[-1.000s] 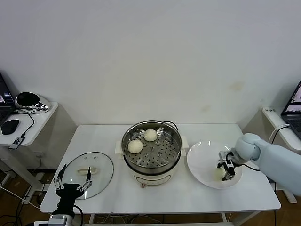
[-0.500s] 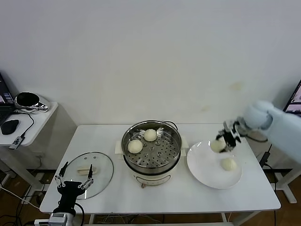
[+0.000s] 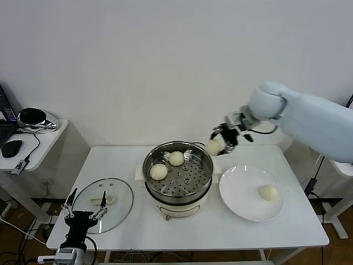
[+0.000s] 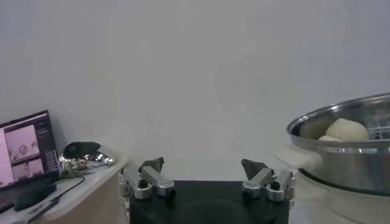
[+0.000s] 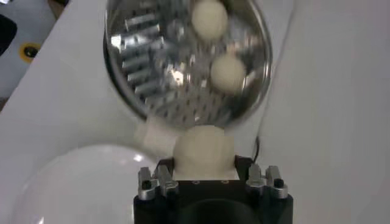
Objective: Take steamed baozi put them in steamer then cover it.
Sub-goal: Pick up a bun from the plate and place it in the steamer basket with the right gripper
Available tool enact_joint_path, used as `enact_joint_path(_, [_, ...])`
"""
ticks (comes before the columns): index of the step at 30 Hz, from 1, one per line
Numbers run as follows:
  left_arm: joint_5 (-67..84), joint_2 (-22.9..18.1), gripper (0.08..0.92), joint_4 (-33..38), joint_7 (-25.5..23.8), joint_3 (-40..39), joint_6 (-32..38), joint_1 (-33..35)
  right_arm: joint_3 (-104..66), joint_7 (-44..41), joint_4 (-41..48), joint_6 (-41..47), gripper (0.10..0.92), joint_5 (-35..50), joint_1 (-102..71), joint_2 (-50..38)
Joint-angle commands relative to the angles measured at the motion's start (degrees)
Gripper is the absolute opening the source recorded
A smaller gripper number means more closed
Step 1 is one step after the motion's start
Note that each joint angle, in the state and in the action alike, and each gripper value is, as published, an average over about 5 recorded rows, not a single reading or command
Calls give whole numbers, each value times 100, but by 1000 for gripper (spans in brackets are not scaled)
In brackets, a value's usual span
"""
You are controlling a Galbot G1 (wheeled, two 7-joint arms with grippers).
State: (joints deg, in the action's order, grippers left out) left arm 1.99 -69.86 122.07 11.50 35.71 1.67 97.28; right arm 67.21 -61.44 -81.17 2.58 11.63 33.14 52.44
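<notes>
Next, my right gripper lets go of the baozi on the front part of the steamer's tray (image 3: 175, 186) (image 5: 153, 39), in front of the two baozi there.
My right gripper (image 3: 218, 141) is shut on a pale baozi (image 3: 213, 147) and hangs in the air just past the steamer's right rim; the wrist view shows the baozi (image 5: 204, 149) squeezed between the fingers above the steamer (image 5: 189, 58). The shiny steamer (image 3: 151, 175) stands mid-table with two baozi (image 3: 176, 158) (image 3: 158, 171) on its perforated tray. One more baozi (image 3: 268, 192) lies on the white plate (image 3: 237, 193). The glass cover (image 3: 118, 207) lies flat at the table's front left. My left gripper (image 3: 83, 208) hangs open near the cover's front edge, nothing between its fingers.
A side table (image 3: 44, 143) with a mouse and a shiny object stands at the far left. A wall closes the back. Bare tabletop (image 3: 193, 229) lies in front of the steamer.
The right gripper lifted one baozi off the plate and carried it up and left to the steamer's right rim. One baozi stayed on the plate. The left arm barely moved.
</notes>
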Motion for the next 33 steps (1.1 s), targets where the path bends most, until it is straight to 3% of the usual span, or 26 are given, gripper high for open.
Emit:
enact_joint_path(1, [5,-2,823,8,-2,42,-8,1,688,108,505,-1250,619,-131,50,1738])
enact_joint_path(15, [31,-50,823,83,0,98,-5,17,942,156,645,-2181,619,-1314,-424,2174])
enact_joint_path(33, [32,-110,823,152,-8,56,-1,44,1028,89,437,-2348,638,-1426,-431,1889])
